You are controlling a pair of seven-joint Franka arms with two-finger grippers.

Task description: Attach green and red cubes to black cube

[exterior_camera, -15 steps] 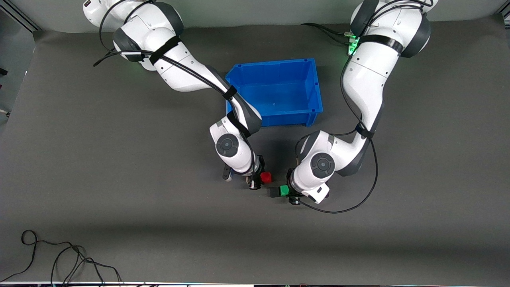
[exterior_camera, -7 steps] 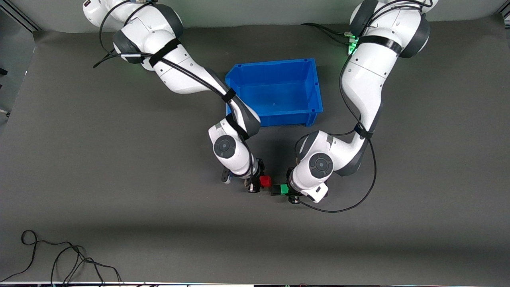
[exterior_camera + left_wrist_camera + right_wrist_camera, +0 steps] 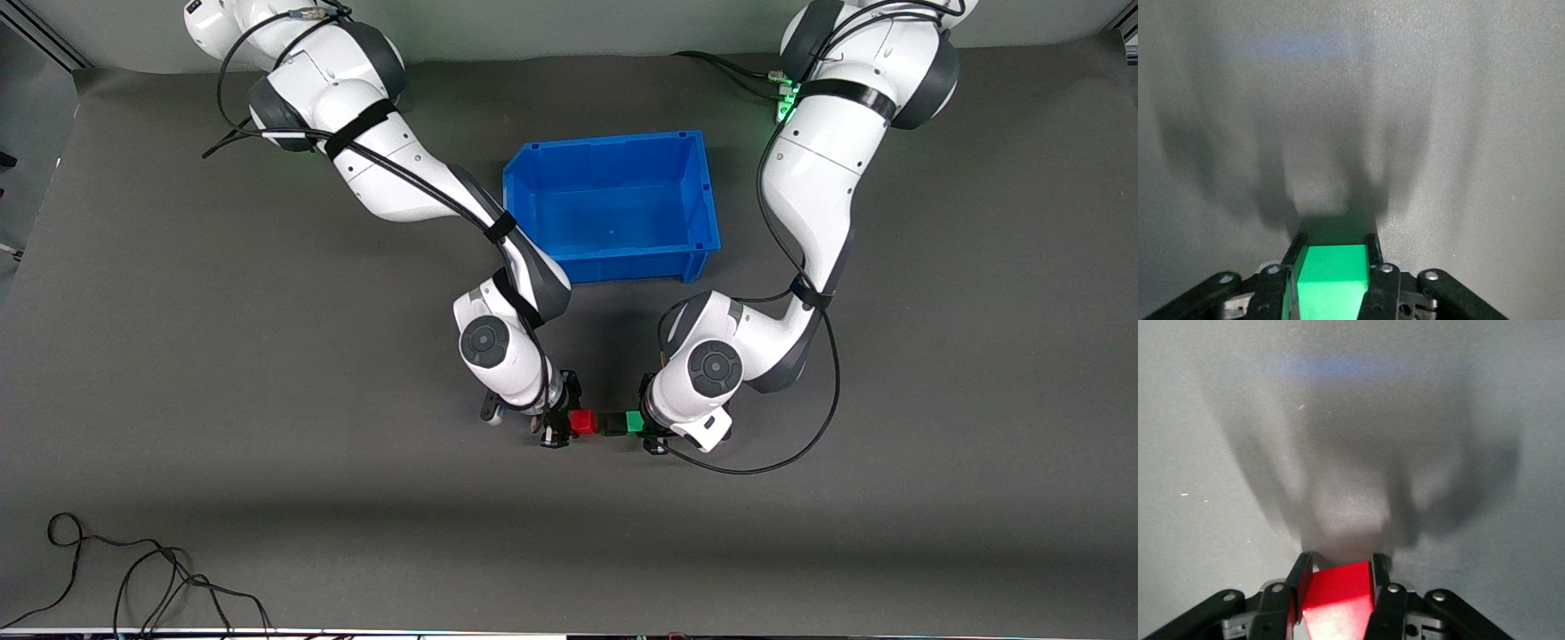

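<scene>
My right gripper is going to set the red cube, now in line with the black cube, against the black cube's free side (image 3: 597,430), opposite the green cube, and let go of it there.
My left gripper (image 3: 647,428) is shut on the green cube (image 3: 634,420) and holds it over the grey mat. The black cube (image 3: 613,423) sits against the green cube's free face. My right gripper (image 3: 562,425) is shut on the red cube (image 3: 583,421), in line with the black cube and a sliver away from it or just touching. In the left wrist view the green cube (image 3: 1333,277) fills the gap between the fingers (image 3: 1373,248); the black cube cannot be told from shadow there. In the right wrist view the red cube (image 3: 1338,592) sits tilted between the fingers (image 3: 1300,570).
An empty blue bin (image 3: 702,191) stands on the mat, farther from the front camera than both grippers. A loose black cable (image 3: 133,569) lies near the front edge at the right arm's end. Both forearms lean in over the mat beside the bin.
My right gripper has carried the red cube toward the front camera, level with the black cube and close to it. My left gripper with the green and black cubes has barely shifted.
</scene>
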